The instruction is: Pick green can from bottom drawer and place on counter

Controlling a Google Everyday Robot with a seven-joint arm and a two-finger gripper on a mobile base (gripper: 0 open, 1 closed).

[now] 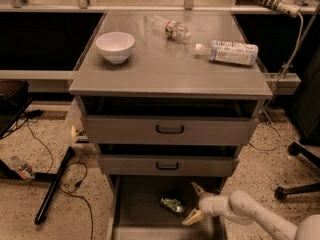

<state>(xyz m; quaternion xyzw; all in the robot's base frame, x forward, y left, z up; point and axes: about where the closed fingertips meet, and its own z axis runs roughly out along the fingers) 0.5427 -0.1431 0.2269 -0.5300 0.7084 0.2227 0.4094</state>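
Note:
I will next move to the green can's end [180,209] nearest the white arm and close there.
The green can [172,204] lies on its side on the floor of the open bottom drawer [135,204], near the middle. My gripper [194,203] is inside the drawer just to the can's right, open, with one tan fingertip [198,188] up and the other low, nothing between them. The white arm reaches in from the lower right. The counter [165,64] is the grey top of the cabinet above.
On the counter stand a white bowl [115,46] at the left and two clear plastic bottles [170,27] [230,52] lying at the back right. Two upper drawers with black handles [169,129] overhang the bottom one. Cables and a black pole [52,186] lie on the floor at left.

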